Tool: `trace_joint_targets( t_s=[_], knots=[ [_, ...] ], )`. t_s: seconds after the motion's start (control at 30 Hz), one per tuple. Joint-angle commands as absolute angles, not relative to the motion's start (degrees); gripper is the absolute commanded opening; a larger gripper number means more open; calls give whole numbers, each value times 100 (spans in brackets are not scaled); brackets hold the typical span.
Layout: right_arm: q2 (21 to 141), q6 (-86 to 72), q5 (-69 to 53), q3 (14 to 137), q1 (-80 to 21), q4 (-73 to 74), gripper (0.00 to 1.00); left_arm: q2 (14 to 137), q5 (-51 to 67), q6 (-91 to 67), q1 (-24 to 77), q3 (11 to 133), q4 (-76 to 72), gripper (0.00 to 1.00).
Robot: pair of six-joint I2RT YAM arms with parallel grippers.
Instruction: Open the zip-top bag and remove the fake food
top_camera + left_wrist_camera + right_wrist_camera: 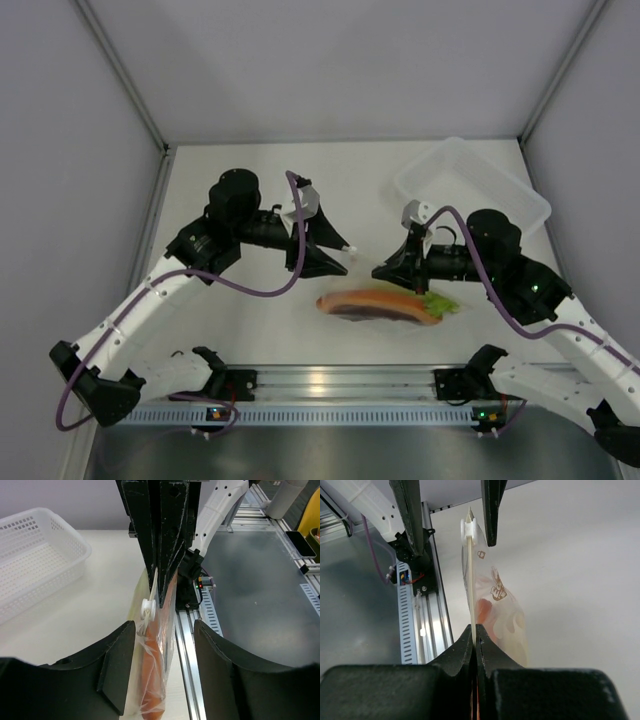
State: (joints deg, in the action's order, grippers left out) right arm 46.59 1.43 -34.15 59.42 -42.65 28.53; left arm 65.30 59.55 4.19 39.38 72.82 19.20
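The robot's right gripper holds the bag's zip short of the white slider, so the left gripper will pinch the zip's end and the right gripper take the slider [349,251].
The zip-top bag [400,292] hangs low over the table with its zip strip [471,580] up. It holds the orange and dark-red wedge [378,304] and the green leafy stalk [440,303]. My right gripper [383,272] is shut on the zip strip; in the right wrist view [475,628] the strip runs out from between the closed fingers. My left gripper [340,260] is open. In the left wrist view [164,626] the bag [155,665] and wedge [152,680] sit between its fingers. The white zip slider [470,530] lies between those open fingers and also shows in the left wrist view [148,609].
A white perforated basket [470,185] stands at the back right, and it shows in the left wrist view [35,555]. An aluminium rail [320,385] runs along the near table edge, just in front of the bag. Grey walls close in the left, back and right sides.
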Motion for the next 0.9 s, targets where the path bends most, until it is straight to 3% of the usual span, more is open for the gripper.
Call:
trace_joint_targets(
  t_s=[0.0,0.2,0.43,0.63,0.7,0.73,0.87],
  knots=[
    [4535,79,-3586,6188,-4359,2162,0,6556,5854,439,3964,7233,1644,56],
    [4491,53,-3718,6161,-4359,2083,0,6618,5766,431,3964,7277,1635,47],
    [4465,44,-3691,6144,-4359,2092,0,6636,5757,396,3973,7286,1512,19],
    [4482,44,-3665,6012,-4359,2030,0,6653,5809,237,3964,7286,1327,20],
    [4474,44,-3665,5959,-4359,2004,0,6653,5862,229,3973,7286,1301,15],
    [4474,44,-3682,5950,-4351,1960,0,6679,5888,194,3973,7304,1283,0],
    [4465,44,-3665,5871,-4359,1951,0,6715,5932,158,3973,7313,1266,0]
  ],
)
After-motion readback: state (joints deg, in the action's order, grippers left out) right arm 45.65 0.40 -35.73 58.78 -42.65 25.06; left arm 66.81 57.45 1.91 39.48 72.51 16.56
